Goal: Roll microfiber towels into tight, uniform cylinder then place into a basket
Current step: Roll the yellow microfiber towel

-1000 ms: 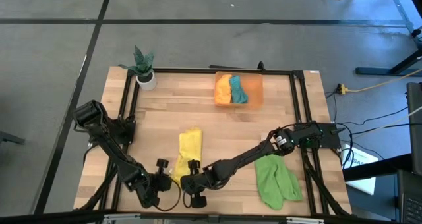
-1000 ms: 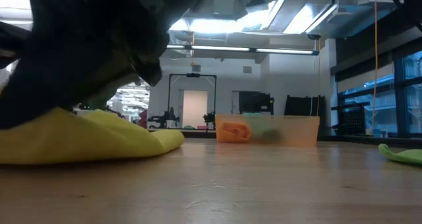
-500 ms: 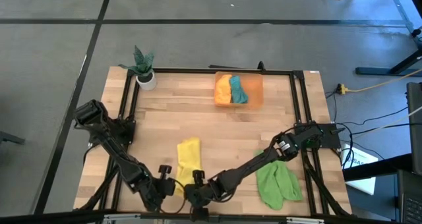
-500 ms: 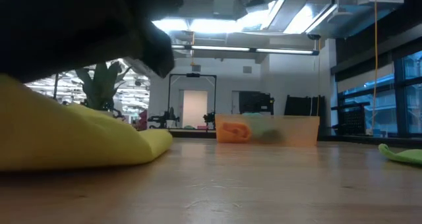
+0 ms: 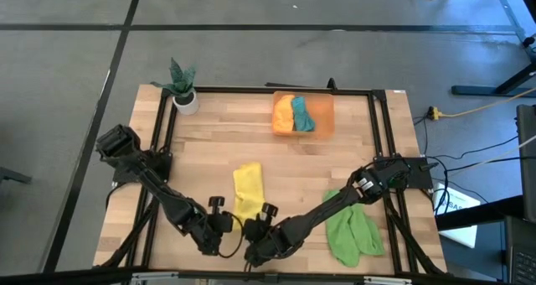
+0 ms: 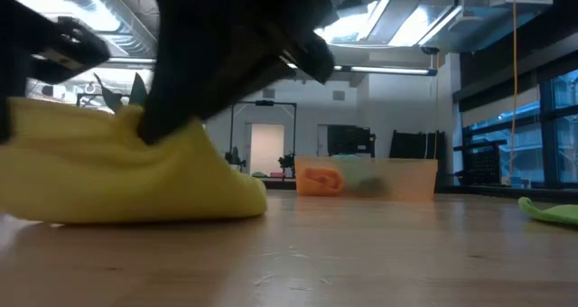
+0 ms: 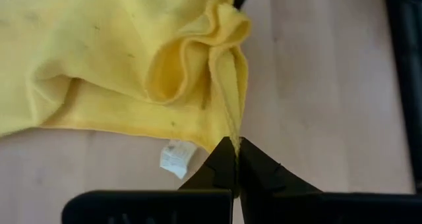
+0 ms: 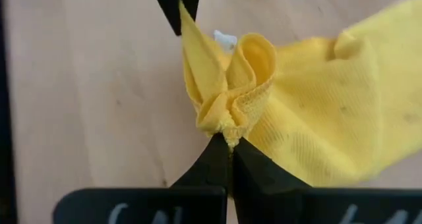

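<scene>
Next, my right gripper releases the bunched near corner over the wood [image 5: 252, 199] beneath the yellow towel's middle, nearer the basket.
The yellow towel [image 5: 247, 187] lies lengthwise on the table's near middle. Its far end rests on the wood and its near end is bunched and raised. My left gripper [image 7: 232, 143] and right gripper [image 8: 229, 140] are both shut on that near end, left beside right, a short way apart. In the low view the yellow towel [image 6: 117, 172] heaps up under the dark grippers. The orange basket [image 5: 303, 115] stands at the far middle and holds an orange towel and a teal towel. The light green towel [image 5: 352, 230] lies crumpled at the near right. My left gripper pinches the towel's hemmed edge [image 7: 232, 128] at a near corner between its two fingers, slanting down from the near left. A white label [image 7: 177, 157] hangs beside the spot. The cloth there is folded and raised off the wood. My right gripper pinches a bunched, folded corner [image 8: 227, 126] of the towel's near end between its fingertips, several layers gathered. It comes slanting down from the near right. The corner is raised off the table and the cloth behind it trails slack to the table.
A white pot with a green plant [image 5: 184, 90] stands at the far left corner. A black frame [image 5: 159, 142] runs along the table's edges. Bare wood lies between the yellow towel and the basket [image 6: 366, 178].
Both grippers, still shut on the towel's near end, have risen a little and shifted toward the table's right edge, and the right one has rolled. The near end has lifted and bunched higher. The far end has stayed on the table.
</scene>
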`<move>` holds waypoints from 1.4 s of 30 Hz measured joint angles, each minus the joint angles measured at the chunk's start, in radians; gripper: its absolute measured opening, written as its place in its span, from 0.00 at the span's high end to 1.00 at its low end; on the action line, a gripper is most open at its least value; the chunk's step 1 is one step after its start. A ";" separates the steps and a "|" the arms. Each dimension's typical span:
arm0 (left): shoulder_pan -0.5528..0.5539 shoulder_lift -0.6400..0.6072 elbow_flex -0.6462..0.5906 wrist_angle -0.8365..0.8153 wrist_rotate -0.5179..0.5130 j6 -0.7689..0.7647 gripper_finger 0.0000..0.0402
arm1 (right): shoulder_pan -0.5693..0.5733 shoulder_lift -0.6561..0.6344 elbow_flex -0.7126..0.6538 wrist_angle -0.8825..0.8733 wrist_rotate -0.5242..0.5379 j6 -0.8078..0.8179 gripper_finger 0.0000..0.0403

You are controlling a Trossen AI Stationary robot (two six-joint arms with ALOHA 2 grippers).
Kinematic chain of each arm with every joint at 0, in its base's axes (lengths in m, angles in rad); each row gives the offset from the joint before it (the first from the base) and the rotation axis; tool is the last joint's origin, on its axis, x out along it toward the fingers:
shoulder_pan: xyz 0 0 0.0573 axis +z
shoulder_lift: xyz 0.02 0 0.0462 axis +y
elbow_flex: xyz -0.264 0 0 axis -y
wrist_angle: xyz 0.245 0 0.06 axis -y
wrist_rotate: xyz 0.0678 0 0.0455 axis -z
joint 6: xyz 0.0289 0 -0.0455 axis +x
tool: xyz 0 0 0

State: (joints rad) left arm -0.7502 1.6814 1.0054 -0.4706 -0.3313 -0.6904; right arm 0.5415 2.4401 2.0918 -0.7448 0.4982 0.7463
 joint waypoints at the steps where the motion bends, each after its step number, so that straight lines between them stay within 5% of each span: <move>1: 0.007 0.000 0.000 0.000 -0.003 0.013 1.00 | 0.000 0.000 0.000 -0.011 0.000 0.009 0.99; 21: 0.143 0.000 -0.068 0.019 -0.127 0.102 1.00 | -0.028 0.000 -0.003 -0.212 0.138 0.142 0.99; 42: 0.224 0.048 -0.070 0.016 -0.153 0.146 1.00 | -0.104 0.027 -0.053 -0.283 0.111 0.081 0.99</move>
State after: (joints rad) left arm -0.5265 1.7296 0.9352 -0.4541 -0.4840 -0.5445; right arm 0.4374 2.4668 2.0392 -1.0278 0.6097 0.8271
